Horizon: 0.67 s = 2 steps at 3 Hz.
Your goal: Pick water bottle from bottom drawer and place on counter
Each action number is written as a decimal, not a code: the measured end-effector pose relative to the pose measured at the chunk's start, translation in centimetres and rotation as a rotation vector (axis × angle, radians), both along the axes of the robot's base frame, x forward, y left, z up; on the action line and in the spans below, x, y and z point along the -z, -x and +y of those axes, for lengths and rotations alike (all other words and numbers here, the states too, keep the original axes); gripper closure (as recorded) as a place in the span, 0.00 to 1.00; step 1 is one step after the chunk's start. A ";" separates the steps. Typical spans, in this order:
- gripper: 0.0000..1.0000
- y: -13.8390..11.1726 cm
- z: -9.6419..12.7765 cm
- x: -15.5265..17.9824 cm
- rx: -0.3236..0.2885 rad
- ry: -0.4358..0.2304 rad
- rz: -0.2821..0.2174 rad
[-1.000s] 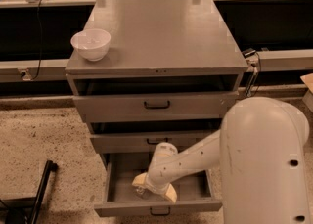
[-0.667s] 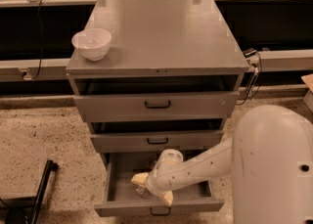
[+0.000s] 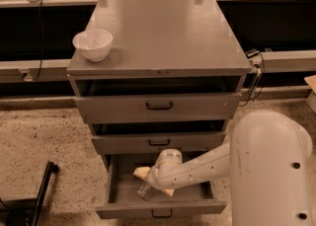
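The robot's gripper will next close on the middle of the water bottle [image 3: 149,183] that lies tilted in the open bottom drawer.
The bottom drawer [image 3: 197,206] of the grey cabinet is pulled open. My gripper [image 3: 154,183] is down inside it, left of centre, on a white arm that comes in from the right. The water bottle [image 3: 144,189], clear and ribbed, lies tilted right at the gripper and sticks out toward the drawer's front left; its cap is hidden. The gripper is wide open and does not hold it. The counter [image 3: 163,32] above is flat grey, with a white bowl [image 3: 92,44] on its front left corner.
The top drawer [image 3: 159,105] and middle drawer [image 3: 159,142] stand slightly open above my arm. My white arm housing [image 3: 269,170] fills the lower right. A black stand leg [image 3: 39,195] lies on the speckled floor at left. A pale ledge [image 3: 286,62] runs behind the cabinet.
My gripper has shifted a little down and toward the back of the bottom drawer. The bottle now shows beside it. The bowl and the drawers have not moved.
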<state>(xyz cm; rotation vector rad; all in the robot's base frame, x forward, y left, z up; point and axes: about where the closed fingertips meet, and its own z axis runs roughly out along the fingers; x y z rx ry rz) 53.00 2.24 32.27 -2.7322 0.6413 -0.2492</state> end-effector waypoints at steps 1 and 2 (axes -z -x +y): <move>0.00 -0.7 -0.5 0.8 0.008 0.018 0.003; 0.00 -2.8 -0.5 3.3 0.009 0.008 -0.016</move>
